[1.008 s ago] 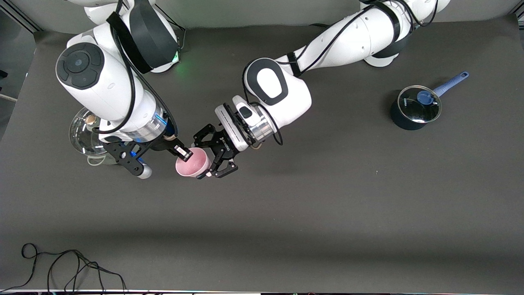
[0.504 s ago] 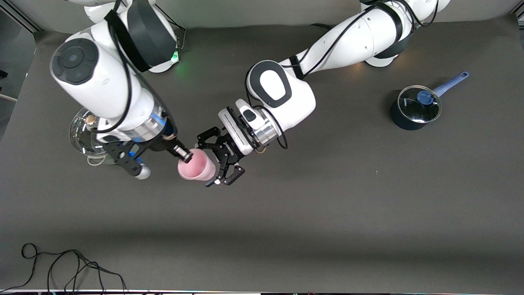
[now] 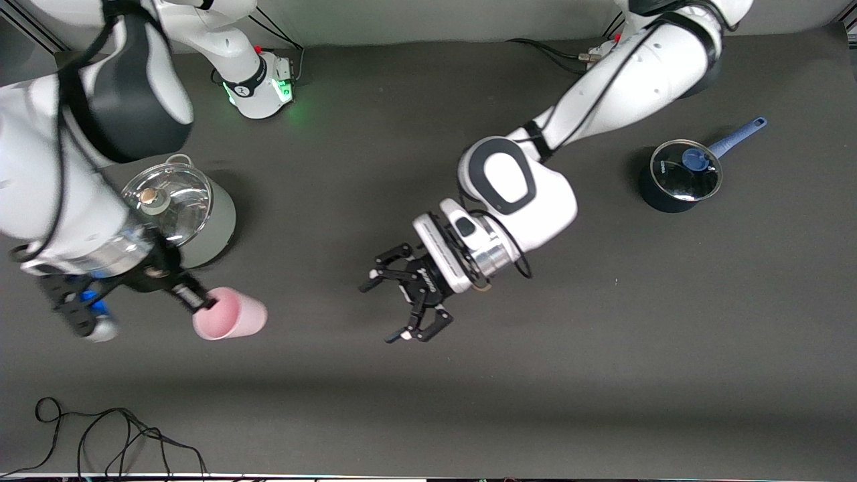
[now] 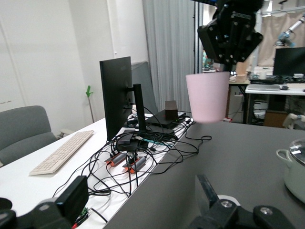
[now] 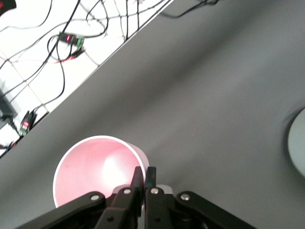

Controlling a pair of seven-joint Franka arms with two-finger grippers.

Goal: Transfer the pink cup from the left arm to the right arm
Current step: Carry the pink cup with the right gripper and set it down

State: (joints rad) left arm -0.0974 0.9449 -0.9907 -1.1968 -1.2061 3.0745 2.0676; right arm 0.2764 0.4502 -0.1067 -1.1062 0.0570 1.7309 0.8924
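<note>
I should let go of the pink cup with my right gripper on the bare table (image 3: pixel 180 339) between the grey pot and the black cable.
The pink cup (image 3: pixel 236 314) hangs upright in the air over the table, near the right arm's end. My right gripper (image 3: pixel 205 302) is shut on the cup's rim, one finger inside and one outside. In the right wrist view the fingers (image 5: pixel 144 172) pinch the rim of the cup (image 5: pixel 93 167). My left gripper (image 3: pixel 379 313) is open and empty over the middle of the table, apart from the cup. In the left wrist view the cup (image 4: pixel 208 98) hangs from the right gripper (image 4: pixel 224 64), and my left gripper (image 4: pixel 138 202) shows spread fingers.
A grey pot with a glass lid (image 3: pixel 179 213) stands beside the right arm's wrist. A dark saucepan with a blue handle and glass lid (image 3: pixel 677 177) stands at the left arm's end. A black cable (image 3: pixel 100 435) lies near the table's front edge.
My left gripper has let go of the cup and drawn back toward its own end. My right arm has carried the cup away toward its end of the table, uncovering the grey pot.
</note>
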